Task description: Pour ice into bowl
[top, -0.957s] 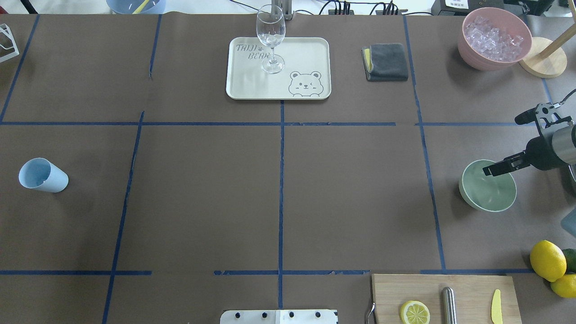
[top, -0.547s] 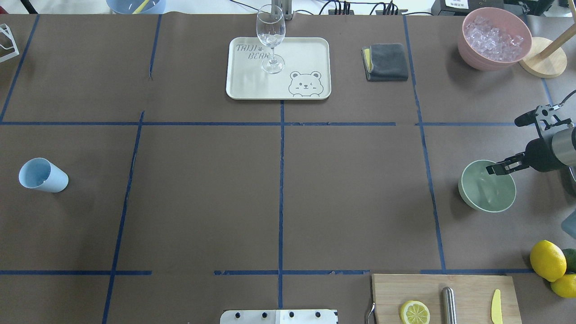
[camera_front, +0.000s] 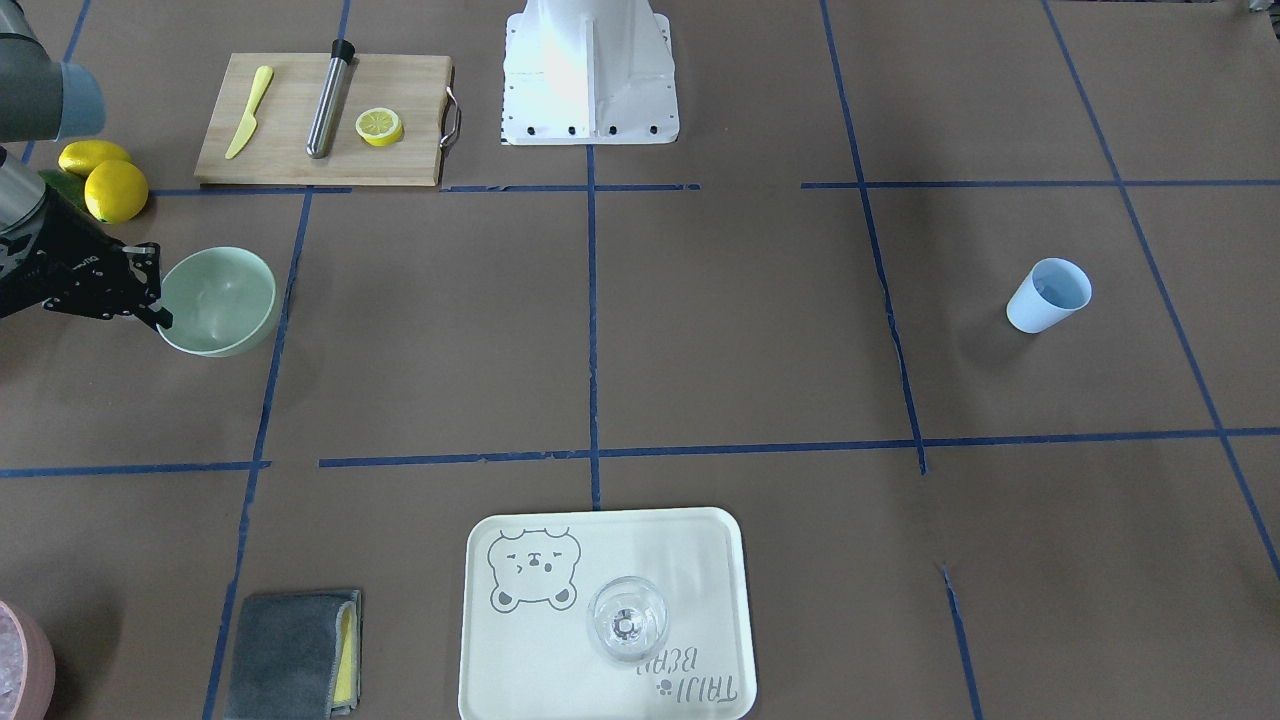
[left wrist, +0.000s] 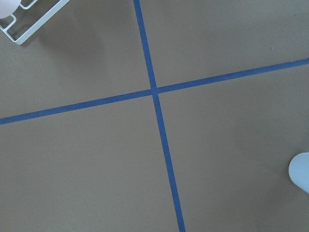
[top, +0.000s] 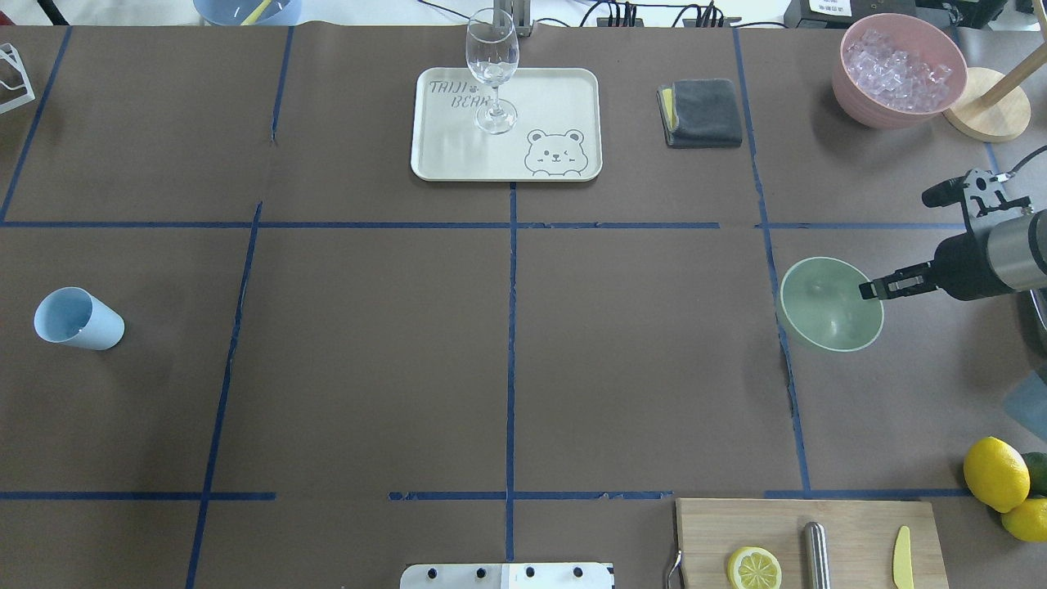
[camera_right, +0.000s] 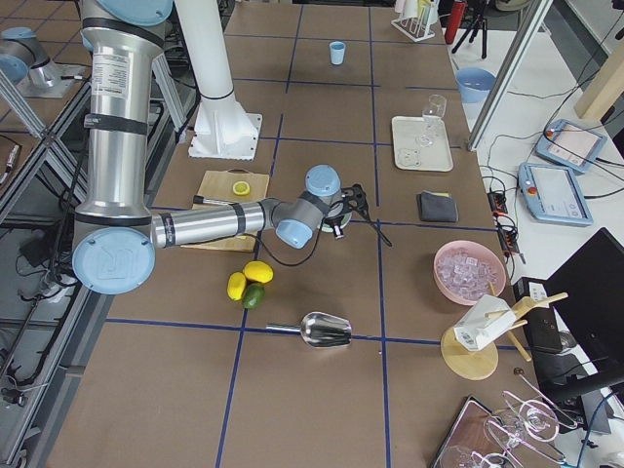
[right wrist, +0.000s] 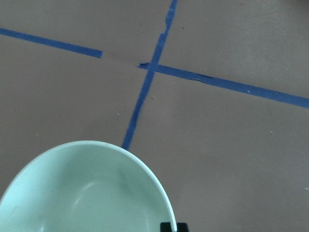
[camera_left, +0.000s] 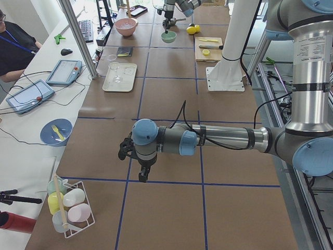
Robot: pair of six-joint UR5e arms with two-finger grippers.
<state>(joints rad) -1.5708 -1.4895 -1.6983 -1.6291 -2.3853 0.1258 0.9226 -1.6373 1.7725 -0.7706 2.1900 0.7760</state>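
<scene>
My right gripper will put the mint-green bowl down in the middle of the taped square [camera_front: 741, 320] beside the blue cup's square.
The pale mint-green bowl [top: 826, 307] is empty and hangs from its right rim in my right gripper [top: 869, 289], which is shut on that rim; the bowl looks raised slightly off the table. It also shows in the front view [camera_front: 220, 300] and in the right wrist view [right wrist: 87, 193]. The ice [top: 898, 64] lies heaped in the pink container [top: 859, 102] at the far right corner. The blue cup [top: 78, 319] stands upright at the far left. My left gripper [camera_left: 126, 149] shows only in the exterior left view, near the cup's side; I cannot tell its state.
A cream tray [top: 564, 98] with a wine glass [top: 492, 69] and a grey cloth [top: 702, 112] are at the back. A cutting board [top: 851, 523] with a lemon half, lemons [top: 995, 473] and a metal scoop [camera_right: 322, 331] are near the robot's right.
My right gripper closed on the bowl's rim and carried the bowl left and farther from the robot. The cup, tray and ice have not moved.
</scene>
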